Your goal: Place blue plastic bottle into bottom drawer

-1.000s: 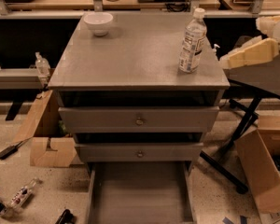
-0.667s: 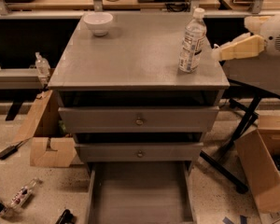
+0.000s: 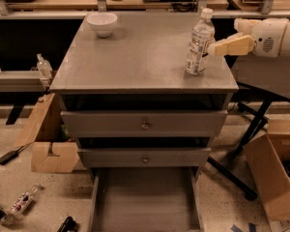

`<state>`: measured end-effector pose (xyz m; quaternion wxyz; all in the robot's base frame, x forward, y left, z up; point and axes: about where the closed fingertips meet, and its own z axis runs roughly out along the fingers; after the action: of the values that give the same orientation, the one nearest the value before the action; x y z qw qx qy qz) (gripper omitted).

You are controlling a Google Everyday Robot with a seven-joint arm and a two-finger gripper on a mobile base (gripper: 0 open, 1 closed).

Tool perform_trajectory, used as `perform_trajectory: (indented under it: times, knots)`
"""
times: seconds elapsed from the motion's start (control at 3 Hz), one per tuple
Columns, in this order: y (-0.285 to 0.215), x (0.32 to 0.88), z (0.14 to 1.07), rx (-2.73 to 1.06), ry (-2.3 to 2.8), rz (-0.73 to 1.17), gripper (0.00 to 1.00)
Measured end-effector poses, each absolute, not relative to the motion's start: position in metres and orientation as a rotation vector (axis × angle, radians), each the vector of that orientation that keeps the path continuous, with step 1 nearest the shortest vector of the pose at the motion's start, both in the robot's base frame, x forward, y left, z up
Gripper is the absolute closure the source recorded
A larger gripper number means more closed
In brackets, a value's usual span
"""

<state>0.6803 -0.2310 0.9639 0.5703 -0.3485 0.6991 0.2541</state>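
The gripper will next grab the blue plastic bottle by its white-and-blue label (image 3: 198, 47), roughly halfway up the bottle.
The blue plastic bottle (image 3: 199, 43), clear with a white cap and a white-and-blue label, stands upright near the right front edge of the grey cabinet top (image 3: 135, 57). My gripper (image 3: 215, 48) reaches in from the right at the height of the bottle's label, its tip right beside the bottle; I cannot tell if it touches. The bottom drawer (image 3: 145, 202) is pulled out at the foot of the cabinet, and its plain grey floor shows nothing in it.
A white bowl (image 3: 102, 23) sits at the back left of the top. Two upper drawers with brass knobs (image 3: 144, 125) are nearly shut. A cardboard box (image 3: 270, 178) and black table legs (image 3: 246, 144) stand to the right. Cardboard (image 3: 46, 139) and a small bottle (image 3: 24, 199) lie to the left.
My gripper has moved left and a little up, from clear of the cabinet's right edge to right beside the bottle. The bottle has not moved.
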Motion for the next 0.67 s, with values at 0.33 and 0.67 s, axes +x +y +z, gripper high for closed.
perform_trajectory:
  times: [0.33,0.67]
  knots:
    - [-0.224,0.7,0.948,-0.803,1.572,0.677,0.0]
    - [-0.219,0.716,0.931,-0.809,1.507,0.72,0.0]
